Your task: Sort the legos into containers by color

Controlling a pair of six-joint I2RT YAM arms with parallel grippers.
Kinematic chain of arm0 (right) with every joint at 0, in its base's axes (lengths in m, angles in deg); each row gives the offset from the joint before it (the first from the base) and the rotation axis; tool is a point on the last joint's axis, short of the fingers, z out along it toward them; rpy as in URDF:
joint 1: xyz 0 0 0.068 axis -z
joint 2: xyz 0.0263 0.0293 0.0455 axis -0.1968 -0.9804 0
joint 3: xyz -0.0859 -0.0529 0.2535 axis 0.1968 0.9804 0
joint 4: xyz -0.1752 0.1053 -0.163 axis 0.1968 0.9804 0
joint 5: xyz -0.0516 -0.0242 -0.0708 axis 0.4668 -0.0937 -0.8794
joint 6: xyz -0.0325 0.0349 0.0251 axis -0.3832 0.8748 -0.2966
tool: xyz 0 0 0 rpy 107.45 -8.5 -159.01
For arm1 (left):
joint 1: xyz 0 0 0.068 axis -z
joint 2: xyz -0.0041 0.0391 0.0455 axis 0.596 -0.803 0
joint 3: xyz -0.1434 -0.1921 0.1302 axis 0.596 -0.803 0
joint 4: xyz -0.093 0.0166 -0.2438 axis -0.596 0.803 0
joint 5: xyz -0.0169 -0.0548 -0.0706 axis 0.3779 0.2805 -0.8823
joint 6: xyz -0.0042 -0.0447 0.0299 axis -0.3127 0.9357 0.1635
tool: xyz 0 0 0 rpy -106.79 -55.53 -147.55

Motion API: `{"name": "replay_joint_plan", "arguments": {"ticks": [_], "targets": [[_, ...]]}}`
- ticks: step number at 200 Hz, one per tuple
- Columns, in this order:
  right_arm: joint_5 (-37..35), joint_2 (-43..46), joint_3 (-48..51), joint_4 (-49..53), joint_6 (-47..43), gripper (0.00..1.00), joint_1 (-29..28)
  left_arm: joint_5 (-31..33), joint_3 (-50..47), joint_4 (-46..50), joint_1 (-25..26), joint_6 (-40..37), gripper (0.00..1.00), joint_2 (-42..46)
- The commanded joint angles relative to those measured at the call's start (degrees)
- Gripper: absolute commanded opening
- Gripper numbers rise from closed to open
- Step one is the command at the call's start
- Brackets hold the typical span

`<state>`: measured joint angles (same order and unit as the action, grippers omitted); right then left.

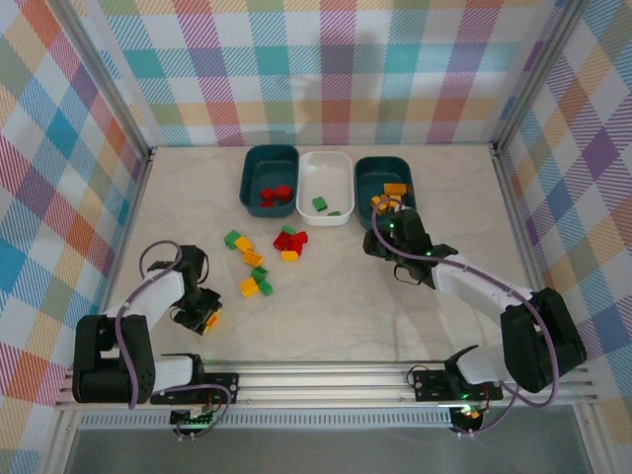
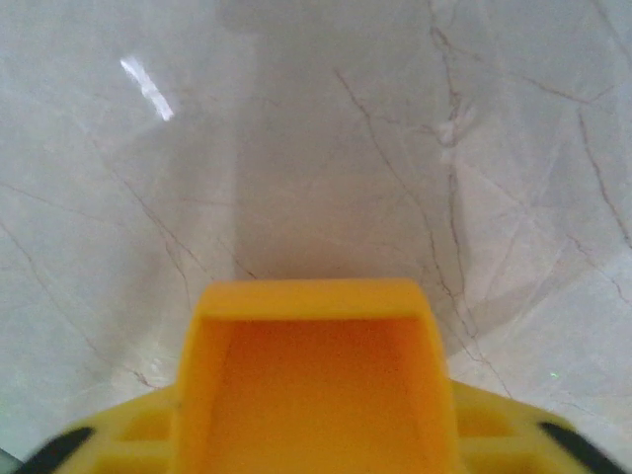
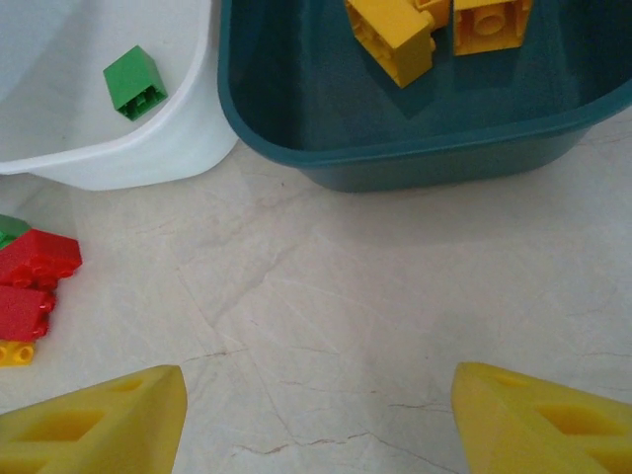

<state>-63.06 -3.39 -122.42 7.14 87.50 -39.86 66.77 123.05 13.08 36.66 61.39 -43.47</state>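
Next, my left gripper lets go of the orange lego in the near end of the teal container [image 1: 391, 215] with the yellow legos.
My left gripper [image 1: 204, 318] is low over the near-left of the table, shut on an orange lego [image 2: 314, 385] that fills the gap between its yellow fingers [image 2: 499, 434]. My right gripper [image 3: 316, 425] is open and holds nothing. It hovers over bare table just in front of the right teal container [image 3: 395, 158], which holds yellow legos [image 3: 392, 38]. The white container [image 3: 148, 158] holds a green lego [image 3: 134, 83]. The left teal container [image 1: 245, 183] holds red legos [image 1: 275, 195]. Loose green, yellow and orange legos [image 1: 252, 269] and a red cluster [image 1: 290, 240] lie mid-table.
The three containers stand in a row at the back centre, right teal [image 1: 407, 173] beside white [image 1: 301, 188]. Chequered walls enclose the table on three sides. A metal rail [image 1: 326, 380] runs along the near edge. The red legos [image 3: 35, 262] lie left of my right gripper.
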Motion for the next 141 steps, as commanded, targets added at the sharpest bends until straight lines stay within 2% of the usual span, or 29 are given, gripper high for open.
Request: {"name": "replay_joint_plan", "arguments": {"ticks": [1, 13, 27, 44, 57, 76, 97, 117, 141], "targets": [[-3.5, 1.6, 0.1, 0.0, -0.6, 0.72, 0.6, 0.1, 1.0, -7.3, 1.1, -0.5, 0.25, -2.0], [-1.3, 2.7, -1.2, 2.9, 2.8, 0.72, 3.6, 1.5, 5.0, -6.4, 4.2, -0.6, 0.25, -2.4], [6.0, 3.2, -3.3, 6.2, 7.3, 0.7, 8.7, 6.4, 13.3, -1.3, 8.9, -1.2, 0.26, -3.5], [5.3, 3.1, -5.9, 9.9, 7.3, 0.72, 10.9, 10.9, 24.2, 1.6, 14.3, -2.9, 0.26, -5.6], [8.1, 3.0, -5.9, 11.1, 9.1, 0.73, 15.6, 11.3, 31.4, 0.1, 17.0, -4.3, 0.24, -7.9], [16.0, 3.0, -4.1, 9.4, 13.7, 0.73, 23.9, 8.5, 40.5, -4.0, 20.5, -7.3, 0.23, -13.5], [19.8, 1.7, -4.1, 9.6, 15.2, 0.74, 29.1, 3.7, 50.7, -7.7, 24.4, -12.4, 0.21, -23.0], [22.4, 0.5, -3.5, 8.8, 16.4, 0.74, 31.9, -1.7, 62.2, -8.9, 28.2, -17.6, 0.19, -33.2], [22.2, -0.4, -3.2, 8.7, 16.4, 0.74, 32.8, -7.7, 77.2, -9.6, 32.4, -23.4, 0.19, -44.5]]}}
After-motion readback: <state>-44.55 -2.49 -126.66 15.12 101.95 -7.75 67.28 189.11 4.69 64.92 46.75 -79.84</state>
